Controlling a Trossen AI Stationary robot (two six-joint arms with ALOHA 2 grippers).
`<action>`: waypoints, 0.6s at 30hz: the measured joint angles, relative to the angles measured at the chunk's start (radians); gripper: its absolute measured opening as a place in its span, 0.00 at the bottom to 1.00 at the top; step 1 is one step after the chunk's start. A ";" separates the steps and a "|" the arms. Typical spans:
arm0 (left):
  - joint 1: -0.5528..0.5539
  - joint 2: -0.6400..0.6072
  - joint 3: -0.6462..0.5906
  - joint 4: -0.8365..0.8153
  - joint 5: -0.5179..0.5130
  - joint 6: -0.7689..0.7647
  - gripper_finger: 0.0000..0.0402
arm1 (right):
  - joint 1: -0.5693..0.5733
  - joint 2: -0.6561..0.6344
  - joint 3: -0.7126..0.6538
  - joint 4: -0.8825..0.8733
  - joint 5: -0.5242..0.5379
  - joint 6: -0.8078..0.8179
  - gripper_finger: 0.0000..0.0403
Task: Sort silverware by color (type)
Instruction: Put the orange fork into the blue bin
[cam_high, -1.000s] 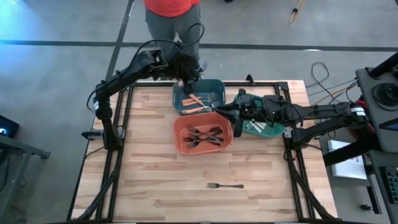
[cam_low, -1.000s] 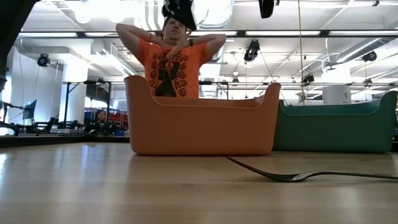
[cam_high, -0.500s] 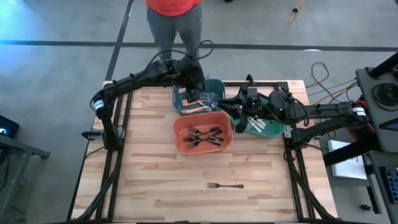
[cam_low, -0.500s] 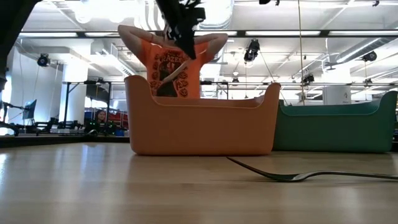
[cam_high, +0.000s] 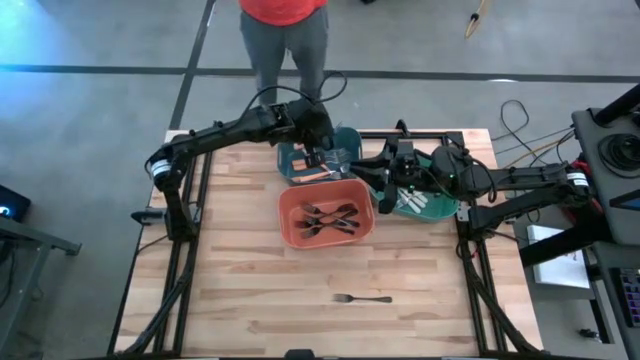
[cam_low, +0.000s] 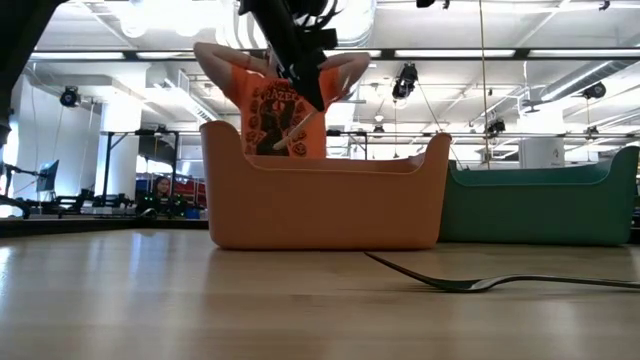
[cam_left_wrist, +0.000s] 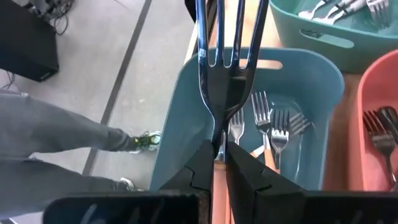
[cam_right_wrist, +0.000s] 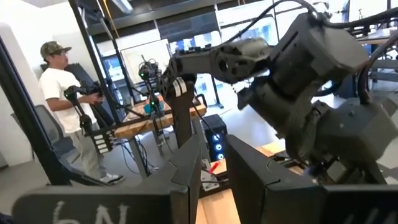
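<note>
The orange-handled fork, now held above the blue bin, will be let go by my left gripper, so that it ends up among the other forks lying in the blue bin (cam_high: 327, 165) (cam_left_wrist: 252, 140).
My left gripper (cam_left_wrist: 215, 163) (cam_high: 317, 148) is shut on an orange-handled fork (cam_left_wrist: 225, 68) with a metal head, above the blue bin (cam_left_wrist: 179, 99) at the table's far middle. More orange-handled forks (cam_left_wrist: 273, 127) lie in that bin. Metal forks (cam_high: 328, 216) lie in the orange-red bin (cam_high: 288, 222), and white-handled forks (cam_left_wrist: 339, 7) in the teal-green bin (cam_left_wrist: 323, 38). A single black fork (cam_high: 362, 298) lies flat on the table near the front. My right gripper (cam_right_wrist: 212, 168) hovers over the teal-green bin (cam_high: 425, 205), open by a narrow gap, with nothing in it. My left gripper pinches the fork between its two fingers where the orange handle meets the metal neck (cam_left_wrist: 219, 155). The fingers lie along the fork, slanting down from the table's left. The head sticks out ahead of the fingertips, tines leading. The fork hangs clear above the blue bin.
The three bins stand close together at the table's far middle; in the low view the orange-red bin (cam_low: 320, 200) hides the blue one. A person (cam_high: 282, 30) stands just beyond the far edge. Bare wood (cam_high: 250, 290) stretches across the near half.
My left gripper has come down toward the blue bin with the fork, moving a little toward the table's right; the fork stays in its hold. My right gripper has tipped upward slightly over the teal-green bin.
</note>
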 joint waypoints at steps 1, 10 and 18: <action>0.000 0.000 -0.010 0.018 0.000 0.000 0.02 | 0.000 0.000 0.000 0.003 0.001 0.000 0.16; 0.016 0.026 -0.084 0.112 0.000 0.045 0.02 | 0.000 0.000 0.000 0.004 0.097 0.001 0.16; 0.032 0.107 -0.081 0.108 0.000 0.060 0.02 | -0.014 0.000 0.000 -0.033 0.161 0.030 0.16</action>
